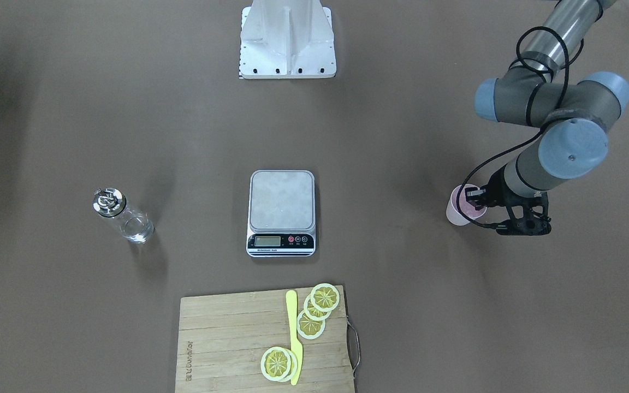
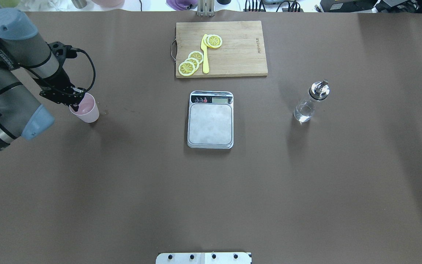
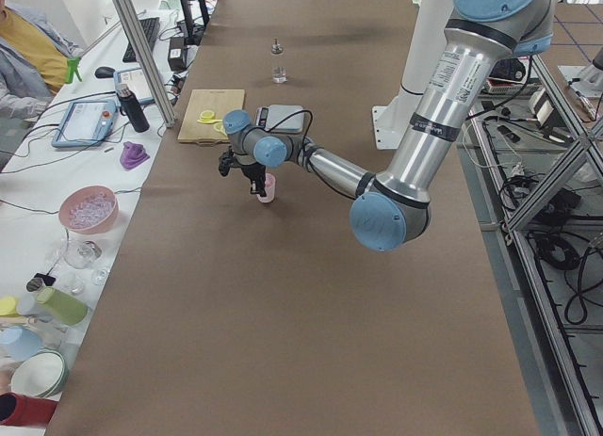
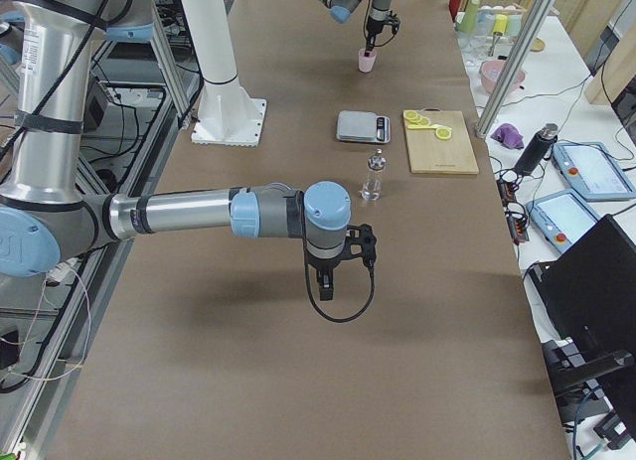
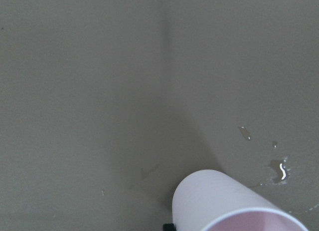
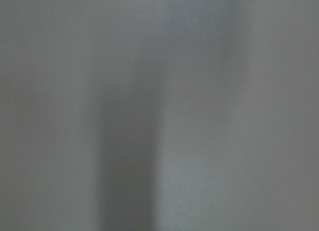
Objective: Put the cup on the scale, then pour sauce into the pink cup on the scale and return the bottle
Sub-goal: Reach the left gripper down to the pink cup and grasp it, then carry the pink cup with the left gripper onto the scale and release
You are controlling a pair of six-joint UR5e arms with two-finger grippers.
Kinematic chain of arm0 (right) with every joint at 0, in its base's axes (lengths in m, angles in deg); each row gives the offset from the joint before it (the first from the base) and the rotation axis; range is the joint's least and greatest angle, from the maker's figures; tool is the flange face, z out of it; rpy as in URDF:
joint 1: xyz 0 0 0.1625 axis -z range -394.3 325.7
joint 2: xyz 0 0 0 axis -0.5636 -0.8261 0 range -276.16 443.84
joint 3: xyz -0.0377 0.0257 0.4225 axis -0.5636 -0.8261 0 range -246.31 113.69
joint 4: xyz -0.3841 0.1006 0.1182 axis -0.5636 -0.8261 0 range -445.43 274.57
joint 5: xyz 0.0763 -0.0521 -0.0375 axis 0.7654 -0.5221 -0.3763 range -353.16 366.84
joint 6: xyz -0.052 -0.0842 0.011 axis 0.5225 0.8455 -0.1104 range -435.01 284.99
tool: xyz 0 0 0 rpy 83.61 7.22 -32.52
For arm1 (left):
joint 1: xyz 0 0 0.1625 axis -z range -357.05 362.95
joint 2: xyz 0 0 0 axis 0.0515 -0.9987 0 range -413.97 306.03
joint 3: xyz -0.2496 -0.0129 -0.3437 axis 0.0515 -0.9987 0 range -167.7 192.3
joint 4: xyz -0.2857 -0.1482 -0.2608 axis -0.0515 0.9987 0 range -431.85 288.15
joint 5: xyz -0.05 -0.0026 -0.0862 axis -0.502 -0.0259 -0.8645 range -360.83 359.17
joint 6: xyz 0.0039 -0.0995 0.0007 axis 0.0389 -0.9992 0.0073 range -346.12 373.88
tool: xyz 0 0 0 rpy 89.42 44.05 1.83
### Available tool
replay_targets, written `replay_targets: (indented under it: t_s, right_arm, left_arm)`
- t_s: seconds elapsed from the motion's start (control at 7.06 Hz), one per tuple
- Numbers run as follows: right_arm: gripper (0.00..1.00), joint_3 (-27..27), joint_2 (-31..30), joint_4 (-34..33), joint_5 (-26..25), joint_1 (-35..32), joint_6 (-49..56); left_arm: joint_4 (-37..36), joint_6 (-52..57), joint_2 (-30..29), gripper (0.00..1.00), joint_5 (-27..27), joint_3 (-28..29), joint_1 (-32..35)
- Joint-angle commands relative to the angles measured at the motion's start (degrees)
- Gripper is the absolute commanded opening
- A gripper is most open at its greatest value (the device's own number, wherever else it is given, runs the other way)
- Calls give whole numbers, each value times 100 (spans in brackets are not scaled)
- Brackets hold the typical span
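Observation:
I will use my left gripper to set the pale pink cup down on the middle of the silver scale's square plate (image 1: pixel 283 206).
The pale pink cup (image 1: pixel 458 214) stands upright far out on my left side, seen also in the overhead view (image 2: pixel 88 112). My left gripper (image 1: pixel 482 212) is at its rim and looks shut on the cup wall; the left wrist view shows the cup (image 5: pixel 219 201) right below the camera. The silver scale (image 2: pixel 210 123) sits bare at the table's centre. The clear glass bottle (image 2: pixel 307 108) with its silver spout stands upright to the scale's right. My right gripper (image 4: pixel 324 281) hangs over bare table, shown only in the right side view, so I cannot tell its state.
A wooden cutting board (image 2: pixel 240 47) with lemon slices (image 2: pixel 191 63) and a yellow knife (image 2: pixel 205 55) lies beyond the scale. Small wet drops (image 5: pixel 279 168) lie on the table beside the cup. The robot's white base plate (image 1: pixel 287 43) is behind the scale.

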Motion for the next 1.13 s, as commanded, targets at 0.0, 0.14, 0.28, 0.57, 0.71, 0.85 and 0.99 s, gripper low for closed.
replay_targets:
  t_s: [0.0,0.14,0.28,0.57,0.71,0.85,0.99]
  right_arm:
    - [100,189,68,9,-76,37,12]
    - [100,190,155,165,-294,228,12]
    - [100,199,208,358,-592,326,12]
    - [100,199,209,395,-560,388,3]
    - [100,199,218,395,-551,406,3]
    - [100,225,226,395,-542,406,3]
    - [100,251,226,395,-542,415,3]
  left_arm:
    - [-394,-750,-963,0,-328,-12,-31]
    - [-395,-1330,-1412,0,-285,6,-309]
    - [-395,-1823,-1904,0,-6,101,-660]
    - [-378,-2266,-2635,0,723,523,-1232]
    - [-326,-2276,-2760,0,944,603,-1374]
    - [-299,-2268,-2779,0,1164,656,-1576]
    - [-203,-2285,-2779,0,1340,682,-1700]
